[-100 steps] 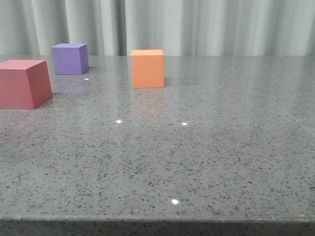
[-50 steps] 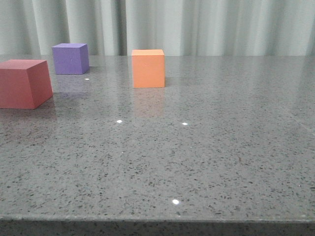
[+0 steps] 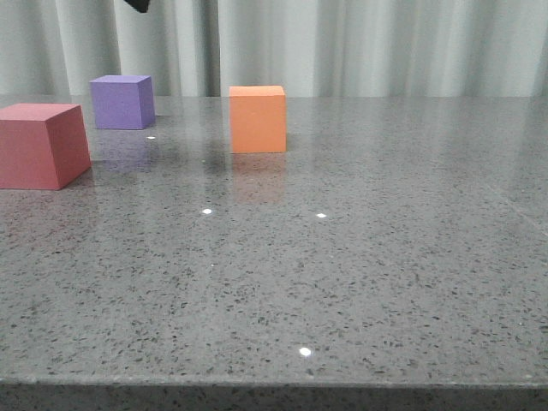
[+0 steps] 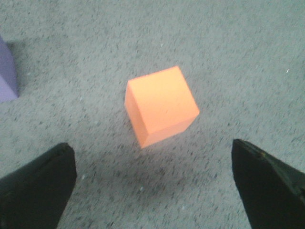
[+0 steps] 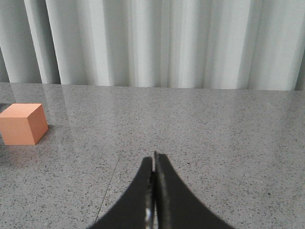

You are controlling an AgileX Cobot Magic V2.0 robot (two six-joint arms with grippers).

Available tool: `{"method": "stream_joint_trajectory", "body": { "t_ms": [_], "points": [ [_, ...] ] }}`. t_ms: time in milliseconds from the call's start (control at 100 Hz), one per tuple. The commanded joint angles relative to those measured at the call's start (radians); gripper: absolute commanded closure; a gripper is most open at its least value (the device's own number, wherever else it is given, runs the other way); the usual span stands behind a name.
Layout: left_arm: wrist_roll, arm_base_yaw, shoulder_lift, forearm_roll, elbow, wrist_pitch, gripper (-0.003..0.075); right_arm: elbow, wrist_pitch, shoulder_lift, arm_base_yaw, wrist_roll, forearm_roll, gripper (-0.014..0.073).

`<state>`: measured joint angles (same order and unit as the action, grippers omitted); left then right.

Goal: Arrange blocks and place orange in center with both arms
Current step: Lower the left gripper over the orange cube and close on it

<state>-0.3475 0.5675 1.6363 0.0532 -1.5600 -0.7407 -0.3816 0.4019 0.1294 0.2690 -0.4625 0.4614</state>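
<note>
Next, my left gripper moves down and closes on the upper half of the orange cube [image 3: 259,105] [image 4: 161,104], with one finger on the side that faces the purple cube.
The orange cube [image 3: 258,119] stands on the grey table, right of the purple cube [image 3: 123,102] and the pinkish-red cube [image 3: 41,145], which is nearest the left edge. In the left wrist view the orange cube [image 4: 161,105] lies below and ahead of my left gripper [image 4: 153,157], whose black fingers are spread wide with nothing between them. A corner of the purple cube [image 4: 7,76] shows at that view's edge. A dark tip of the left gripper [image 3: 139,5] shows at the top of the front view. My right gripper [image 5: 154,160] is shut and empty, with the orange cube [image 5: 23,124] far off.
The speckled grey table [image 3: 360,257] runs to a front edge near the bottom of the front view. A pale pleated curtain [image 3: 385,47] hangs behind it.
A dark tip of the left gripper has come into the top of the front view, above the purple cube. The three cubes have not moved.
</note>
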Motion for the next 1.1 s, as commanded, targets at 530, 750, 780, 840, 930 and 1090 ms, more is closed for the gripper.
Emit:
{"method": "stream_joint_trajectory", "body": {
  "t_ms": [530, 750, 780, 840, 930, 1090],
  "points": [
    [-0.227, 0.101, 0.112, 0.231, -0.172, -0.018, 0.0103, -0.023, -0.072, 0.012, -0.007, 0.004, 0.026, 0.0704],
    [-0.289, 0.142, 0.238, 0.314, -0.344, -0.114, 0.0104, -0.023, -0.072, 0.012, -0.007, 0.004, 0.026, 0.0704],
    [-0.291, 0.142, 0.252, 0.314, -0.362, -0.121, 0.0104, -0.023, -0.072, 0.012, -0.007, 0.004, 0.026, 0.0704],
    [-0.291, 0.143, 0.276, 0.314, -0.39, -0.126, 0.0104, -0.023, -0.072, 0.012, -0.007, 0.004, 0.026, 0.0704],
    [-0.293, 0.143, 0.302, 0.319, -0.419, -0.133, 0.0104, -0.023, -0.072, 0.012, -0.007, 0.004, 0.026, 0.0704],
    [-0.32, 0.143, 0.326, 0.343, -0.431, -0.139, 0.0104, -0.023, -0.072, 0.012, -0.007, 0.004, 0.026, 0.0704]
  ]
}}
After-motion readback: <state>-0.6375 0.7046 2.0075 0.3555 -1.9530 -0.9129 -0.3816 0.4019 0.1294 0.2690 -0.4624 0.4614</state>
